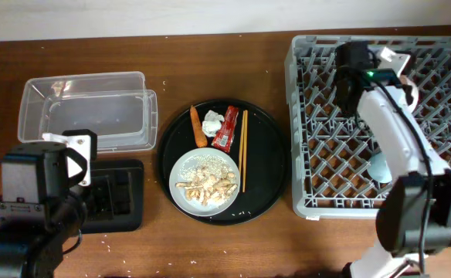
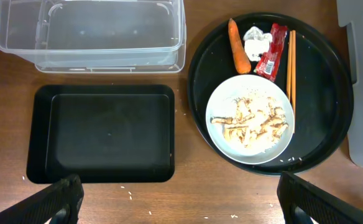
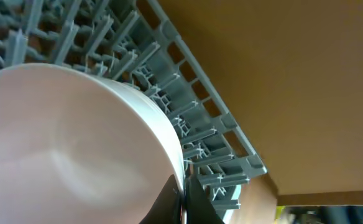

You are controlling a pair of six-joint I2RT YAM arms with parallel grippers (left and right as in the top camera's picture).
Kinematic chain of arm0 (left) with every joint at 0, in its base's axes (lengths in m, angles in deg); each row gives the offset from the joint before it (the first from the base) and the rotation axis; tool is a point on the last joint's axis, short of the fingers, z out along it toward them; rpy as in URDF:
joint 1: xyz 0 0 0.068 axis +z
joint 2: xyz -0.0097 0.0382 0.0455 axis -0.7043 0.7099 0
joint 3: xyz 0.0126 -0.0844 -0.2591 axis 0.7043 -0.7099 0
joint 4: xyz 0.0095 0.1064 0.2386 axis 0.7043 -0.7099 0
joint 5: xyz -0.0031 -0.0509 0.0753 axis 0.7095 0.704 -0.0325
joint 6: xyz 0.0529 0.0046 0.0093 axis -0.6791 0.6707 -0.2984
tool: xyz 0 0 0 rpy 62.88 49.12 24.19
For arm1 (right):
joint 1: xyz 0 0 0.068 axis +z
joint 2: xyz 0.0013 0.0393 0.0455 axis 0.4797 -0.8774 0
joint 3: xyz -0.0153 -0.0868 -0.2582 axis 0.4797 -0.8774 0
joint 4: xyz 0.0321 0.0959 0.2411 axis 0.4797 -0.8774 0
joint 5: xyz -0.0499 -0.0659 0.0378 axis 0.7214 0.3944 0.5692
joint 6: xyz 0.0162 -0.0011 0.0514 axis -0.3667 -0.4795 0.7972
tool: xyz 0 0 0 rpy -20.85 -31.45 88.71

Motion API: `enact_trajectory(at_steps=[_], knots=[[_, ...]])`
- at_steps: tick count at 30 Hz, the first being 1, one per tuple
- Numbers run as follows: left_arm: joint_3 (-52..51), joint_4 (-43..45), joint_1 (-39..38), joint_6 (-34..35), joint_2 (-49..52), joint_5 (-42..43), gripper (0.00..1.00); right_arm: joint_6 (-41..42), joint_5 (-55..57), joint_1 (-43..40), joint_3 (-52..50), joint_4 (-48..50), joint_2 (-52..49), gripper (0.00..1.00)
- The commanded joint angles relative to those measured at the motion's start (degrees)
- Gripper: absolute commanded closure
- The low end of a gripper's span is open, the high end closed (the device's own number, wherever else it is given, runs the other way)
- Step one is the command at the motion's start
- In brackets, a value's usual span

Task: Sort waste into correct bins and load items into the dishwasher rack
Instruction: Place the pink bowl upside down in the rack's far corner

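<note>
I will use my right gripper to let go of the white bowl, now over the rack's far part, on the grey dishwasher rack's wires point(image 1: 342, 113), toward the round black tray.
On the round black tray point(image 1: 268, 147) lie an orange carrot piece point(image 1: 197, 126), a crumpled white tissue point(image 1: 212, 121), a red snack wrapper point(image 1: 226, 127) and wooden chopsticks point(image 1: 244, 150). A pale plate point(image 1: 181, 166) there holds beige food scraps point(image 1: 206, 181). My right gripper point(image 3: 184, 199) is shut on the rim of the white bowl point(image 3: 63, 137), over the far part of the grey dishwasher rack point(image 1: 434, 193). A light-blue cup point(image 1: 380, 166) sits in the rack beside my right arm. My left gripper point(image 2: 181, 202) is open and empty above bare table, in front of the black bin point(image 2: 101, 134).
The clear plastic box point(image 1: 86, 108) stands empty at the back left, and it also shows in the left wrist view point(image 2: 91, 31). The shallow black tray point(image 1: 125, 197) lies in front of it, partly under my left arm. Loose rice grains dot the wooden table.
</note>
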Motion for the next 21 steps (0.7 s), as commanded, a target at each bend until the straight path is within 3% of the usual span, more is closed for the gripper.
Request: enact_trajectory(at_steps=[1, 11, 13, 21], knots=[[0.26, -0.04, 0.20, 0.50, -0.39, -0.81, 0.01, -1.01, 4.50, 0.37, 0.35, -0.33, -2.78, 0.96], [0.26, -0.04, 0.20, 0.52, -0.39, -0.81, 0.01, -0.98, 6.93, 7.98, 0.04, -0.76, -6.25, 0.96], [0.26, -0.02, 0.20, 0.50, -0.39, -0.81, 0.01, -1.01, 15.72, 7.02, 0.04, 0.74, -6.23, 0.96], [0.26, -0.04, 0.20, 0.50, -0.39, -0.81, 0.01, -2.73, 10.51, 4.17, -0.44, -0.13, -8.44, 0.96]])
